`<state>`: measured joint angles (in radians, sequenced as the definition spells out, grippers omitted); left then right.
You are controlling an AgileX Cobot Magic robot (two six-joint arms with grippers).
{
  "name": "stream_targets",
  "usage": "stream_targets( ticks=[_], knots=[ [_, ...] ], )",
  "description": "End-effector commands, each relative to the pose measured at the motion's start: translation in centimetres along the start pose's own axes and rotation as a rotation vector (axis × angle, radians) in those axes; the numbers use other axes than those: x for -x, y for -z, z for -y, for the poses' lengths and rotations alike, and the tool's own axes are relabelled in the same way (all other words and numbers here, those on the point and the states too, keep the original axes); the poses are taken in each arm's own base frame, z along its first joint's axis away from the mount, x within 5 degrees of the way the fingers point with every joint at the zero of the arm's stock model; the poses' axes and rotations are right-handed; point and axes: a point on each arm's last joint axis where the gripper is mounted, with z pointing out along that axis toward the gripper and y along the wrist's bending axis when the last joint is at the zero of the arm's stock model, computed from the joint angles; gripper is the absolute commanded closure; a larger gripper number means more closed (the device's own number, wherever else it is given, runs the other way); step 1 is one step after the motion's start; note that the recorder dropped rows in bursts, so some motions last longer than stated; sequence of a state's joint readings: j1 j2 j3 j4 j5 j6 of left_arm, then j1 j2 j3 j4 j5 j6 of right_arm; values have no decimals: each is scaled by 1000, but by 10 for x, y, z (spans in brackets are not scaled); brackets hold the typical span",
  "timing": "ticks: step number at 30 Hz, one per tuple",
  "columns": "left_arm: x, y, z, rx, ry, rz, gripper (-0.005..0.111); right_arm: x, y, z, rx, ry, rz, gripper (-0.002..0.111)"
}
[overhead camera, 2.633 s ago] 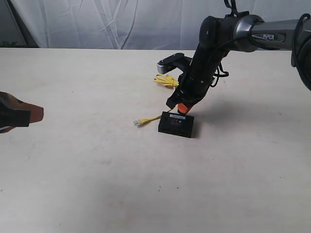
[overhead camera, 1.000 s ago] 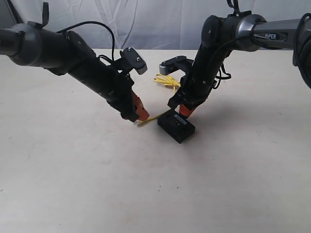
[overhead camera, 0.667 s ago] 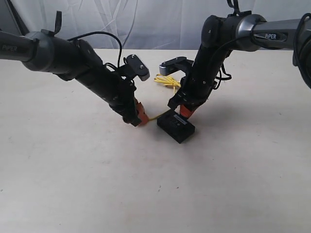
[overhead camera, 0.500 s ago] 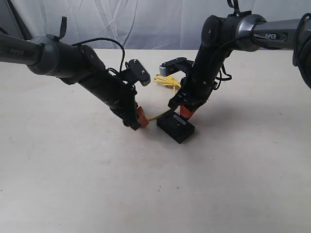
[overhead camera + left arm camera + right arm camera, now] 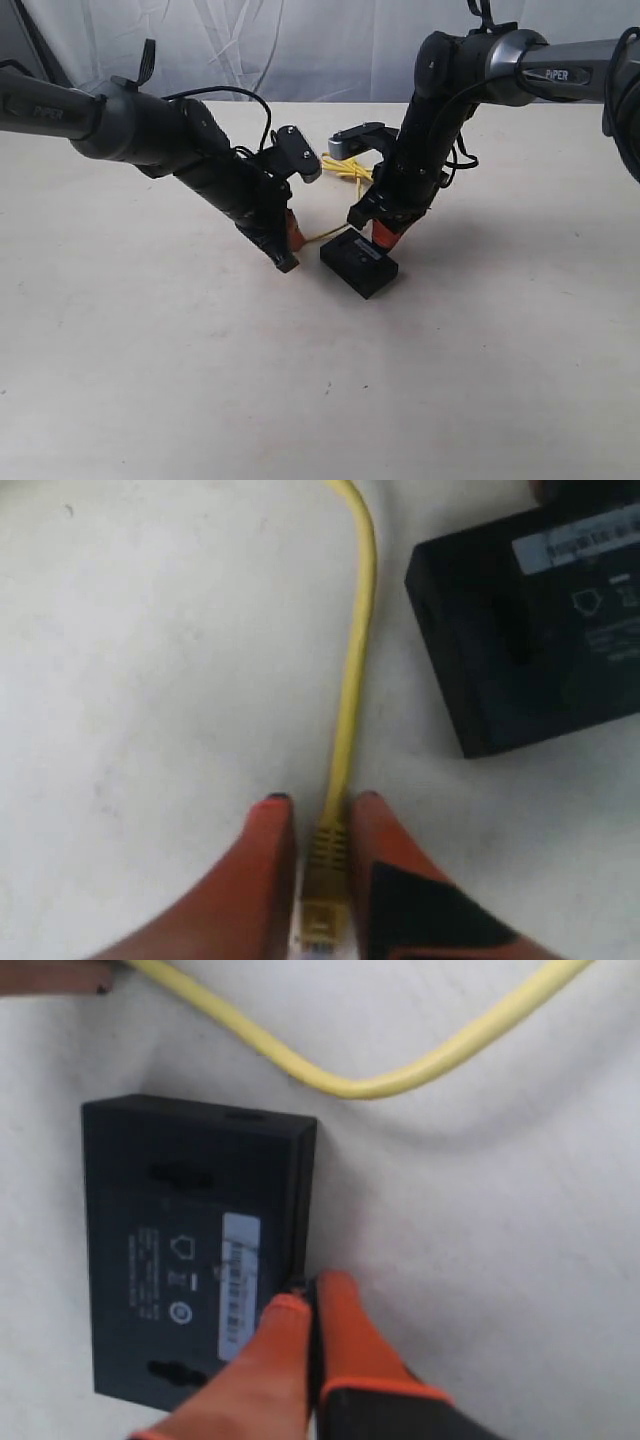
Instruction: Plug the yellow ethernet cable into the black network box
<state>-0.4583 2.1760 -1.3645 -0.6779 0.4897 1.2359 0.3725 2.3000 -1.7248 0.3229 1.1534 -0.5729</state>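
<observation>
I need to use my left gripper to set the plug of the yellow cable down on its own side's bare tabletop (image 5: pixel 163 325), closer to the front than the box.
The black network box (image 5: pixel 360 266) lies flat mid-table, white label strip up; it also shows in both wrist views (image 5: pixel 530 620) (image 5: pixel 170 1250). The yellow ethernet cable (image 5: pixel 322 236) runs from a bundled loop (image 5: pixel 343 167) past the box to its plug (image 5: pixel 325 895). My left gripper (image 5: pixel 284 247) (image 5: pixel 318 802) is down on the table, its orange fingers (image 5: pixel 268 875) closed on either side of that plug. My right gripper (image 5: pixel 378 226) (image 5: pixel 308 1298) is shut, and its tips press on the box's edge by the label. The cable (image 5: pixel 330 1075) curves beyond the box there.
The box's ports do not show clearly in any view. A white curtain (image 5: pixel 300 50) hangs behind the table's far edge. Both arms lean in over the middle, close together. Bare tabletop (image 5: pixel 300 400) stretches toward the front.
My left arm came in from the left and went down onto the cable's plug end. The box was turned earlier and has slid slightly left. The right arm has barely moved.
</observation>
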Motion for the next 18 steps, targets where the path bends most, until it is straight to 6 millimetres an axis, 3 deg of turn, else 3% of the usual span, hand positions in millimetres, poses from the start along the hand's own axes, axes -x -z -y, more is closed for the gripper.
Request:
stream_targets(
  ticks=[1,7,12,18],
  knots=[
    [-4,-2,0,9,17,-45,106,0,3,1,0,-4,5,109],
    [-10,23,-19,133,159,-103,107,-3,9,3,5,-26,1,109],
    [-20,49,-32,220,347,-189,107,-5,29,5,-18,-46,41,109],
    [-29,85,-28,345,430,-241,107,-8,51,2,-75,-58,60,109]
  ],
)
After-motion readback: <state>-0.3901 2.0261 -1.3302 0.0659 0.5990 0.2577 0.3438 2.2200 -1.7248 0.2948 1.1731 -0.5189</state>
